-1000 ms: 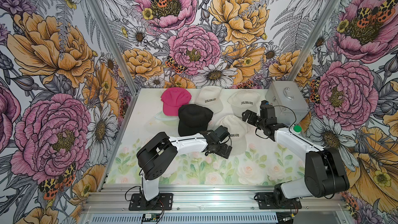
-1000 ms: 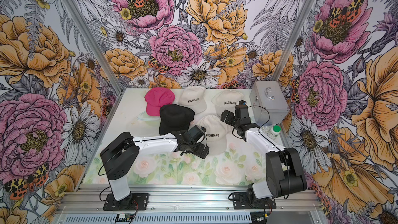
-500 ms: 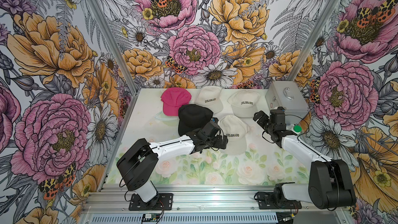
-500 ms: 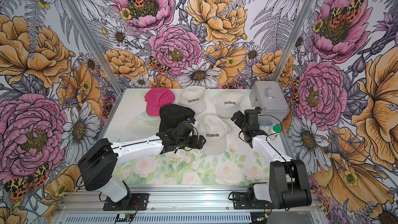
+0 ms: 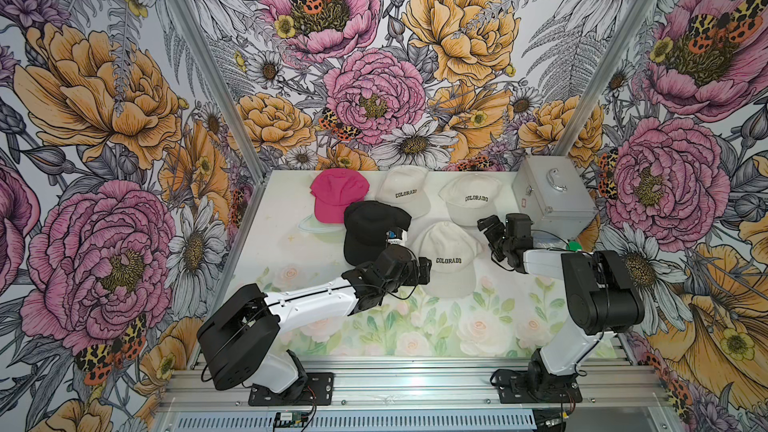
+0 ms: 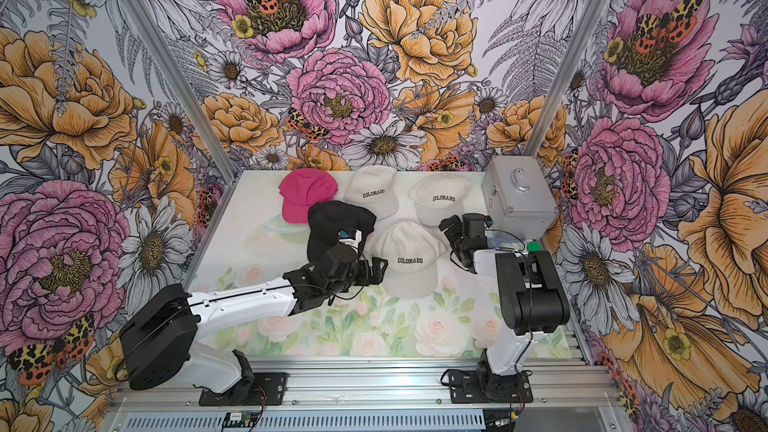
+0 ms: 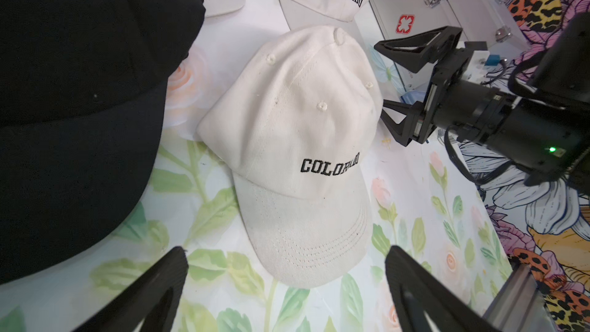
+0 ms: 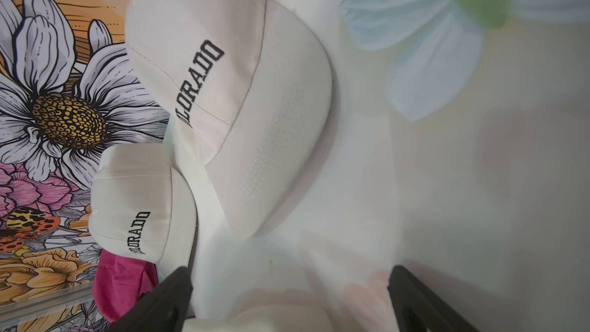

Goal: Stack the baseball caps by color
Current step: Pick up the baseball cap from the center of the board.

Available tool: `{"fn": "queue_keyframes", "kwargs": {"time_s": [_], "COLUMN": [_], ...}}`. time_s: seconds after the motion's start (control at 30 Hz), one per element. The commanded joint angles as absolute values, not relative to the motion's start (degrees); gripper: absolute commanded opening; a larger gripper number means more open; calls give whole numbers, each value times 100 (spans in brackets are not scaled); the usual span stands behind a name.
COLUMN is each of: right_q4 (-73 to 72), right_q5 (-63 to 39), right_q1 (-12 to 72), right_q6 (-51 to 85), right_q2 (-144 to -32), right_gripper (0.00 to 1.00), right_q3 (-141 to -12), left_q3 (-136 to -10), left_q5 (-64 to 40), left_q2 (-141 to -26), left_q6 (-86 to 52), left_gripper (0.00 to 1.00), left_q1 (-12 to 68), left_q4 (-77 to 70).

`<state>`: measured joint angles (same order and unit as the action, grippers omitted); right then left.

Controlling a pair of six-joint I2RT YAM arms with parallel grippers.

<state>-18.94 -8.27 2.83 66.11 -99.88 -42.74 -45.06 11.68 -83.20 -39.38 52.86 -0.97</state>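
Observation:
The back cream COLORADO cap is beside the silver metal case, and I will close my right gripper on the visor's front edge point(image 5: 468, 221) point(image 7: 301, 19) of that cap.
Five baseball caps lie on the table point(image 5: 291, 251) in both top views. A pink cap point(image 5: 336, 197) is at the back left, with a black cap point(image 5: 370, 230) overlapping its front. Two cream COLORADO caps point(image 5: 405, 191) point(image 5: 473, 197) lie at the back, and a third point(image 5: 449, 259) lies in the middle. My left gripper point(image 5: 424, 271) is open beside that cap's left edge, its brim point(image 7: 303, 244) just ahead of the jaws. My right gripper point(image 5: 490, 241) is open at the cap's right, empty over the bare table point(image 8: 351, 218).
A silver metal case point(image 5: 548, 197) stands at the back right corner. A white bottle with a green lid point(image 5: 574, 246) is just behind my right arm. Floral walls close in the left, back and right sides.
My left arm's elbow has swung out to the left and lower, its gripper staying by the middle cream cap. My right arm has folded in and its gripper dropped slightly. No cap has moved.

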Motion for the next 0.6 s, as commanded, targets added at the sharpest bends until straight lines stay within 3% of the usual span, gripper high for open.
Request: {"fn": "queue_keyframes", "kwargs": {"time_s": [0.0, 0.27, 0.57], "right_q4": [-2851, -3667, -4455], "right_q5": [-839, -457, 593], "right_q1": [373, 630, 852], "right_q6": [7291, 7832, 7848], "right_q2": [-10441, -11330, -11869], "right_gripper": [92, 70, 57], "right_q3": [-4455, -4717, -4995], "left_q3": [-4361, -4230, -4333], "left_q5": [1526, 1239, 258], "left_q2": [-8122, -8191, -8457], "left_q6": [-4033, -3915, -4049], "left_gripper": [99, 99, 99], "left_q1": [5331, 5265, 4925], "left_q4": [-567, -1299, -1545]}}
